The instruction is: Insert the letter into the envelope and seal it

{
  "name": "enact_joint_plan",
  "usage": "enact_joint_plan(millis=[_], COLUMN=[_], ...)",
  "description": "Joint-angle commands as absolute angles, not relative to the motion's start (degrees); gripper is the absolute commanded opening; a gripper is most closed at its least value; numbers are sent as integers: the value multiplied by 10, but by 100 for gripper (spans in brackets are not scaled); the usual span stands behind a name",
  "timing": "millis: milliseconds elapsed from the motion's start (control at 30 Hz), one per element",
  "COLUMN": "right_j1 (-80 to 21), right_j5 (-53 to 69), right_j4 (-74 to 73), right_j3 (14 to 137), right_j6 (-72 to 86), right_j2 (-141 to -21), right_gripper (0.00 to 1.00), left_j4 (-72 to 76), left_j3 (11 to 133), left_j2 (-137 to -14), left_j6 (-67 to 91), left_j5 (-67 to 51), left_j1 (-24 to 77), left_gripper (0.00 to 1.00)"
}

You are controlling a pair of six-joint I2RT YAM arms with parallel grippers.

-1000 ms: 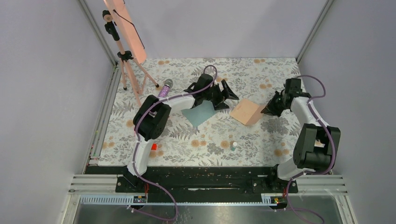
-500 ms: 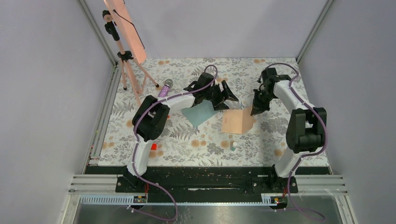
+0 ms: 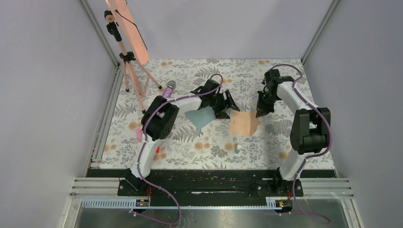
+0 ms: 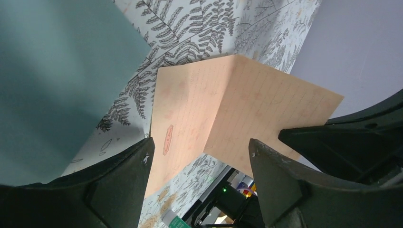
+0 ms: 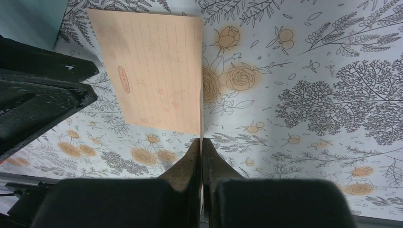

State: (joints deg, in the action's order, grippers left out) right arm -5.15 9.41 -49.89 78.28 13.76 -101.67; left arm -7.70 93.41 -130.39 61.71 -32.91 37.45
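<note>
The letter's raised half is standing open. My right gripper will fold it over and then, with its fingers shut, push the letter by its creased edge (image 3: 250,124) toward my left gripper.
The pale tan letter (image 3: 242,124) lies right of centre on the floral table, with its right edge lifted. My right gripper (image 3: 260,113) is shut on that raised edge; in the right wrist view the thin sheet runs upright between the closed fingertips (image 5: 202,142). The teal envelope (image 3: 202,116) lies flat just left of the letter. My left gripper (image 3: 228,107) hovers open over the envelope's right corner. In the left wrist view its jaws (image 4: 200,145) frame the creased letter (image 4: 228,104) with nothing between them, and the envelope (image 4: 57,71) fills the upper left.
A tripod with a salmon-pink panel (image 3: 127,33) stands at the back left. A purple microphone-like object (image 3: 168,89) lies beside the left arm. A small white and green bottle (image 3: 237,148) stands near the front. Small red (image 3: 157,149) and pink (image 3: 139,134) items lie front left.
The right arm has swung left with the letter, bringing it closer to the envelope. The left gripper has dropped slightly toward the envelope's right corner and its jaws have narrowed a little.
</note>
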Motion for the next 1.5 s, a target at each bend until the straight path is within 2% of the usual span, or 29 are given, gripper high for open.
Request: enact_joint_plan(millis=[0,267,300,433,600,867,1167,1333,1467], right_j1=[-65,-91,-93,-97,-98,-98,-98,-97,-98], right_j5=[80,94,104,174,208,189,187,199,192], right_j4=[-484,-453,-446,-390,-331,-305,-305,-305,-300], right_j3=[790,784,781,753,718,706,721,716,707], right_j6=[153,199,209,263,308,326,329,330,334], right_j2=[-1026,-1024,-1024,-1017,-1032,-1076,-1108,-1088,-1057], right_gripper=[0,0,3,37,48,49,55,58,64], left_j4=[-81,-75,-76,-75,-71,-36,21,30,45], left_j3=[982,985,984,977,969,914,852,853,842], left_j2=[-1325,-1360,-1361,-1360,-1353,-1296,-1211,-1206,-1206], left_j6=[617,637,637,637,637,652,671,679,691], left_j5=[-360,-371,-371,-368,-367,-370,-354,-354,-353], left_j1=[380,381,381,381,381,366,354,354,353], left_gripper=[75,75,75,75,75,76,76,76,76])
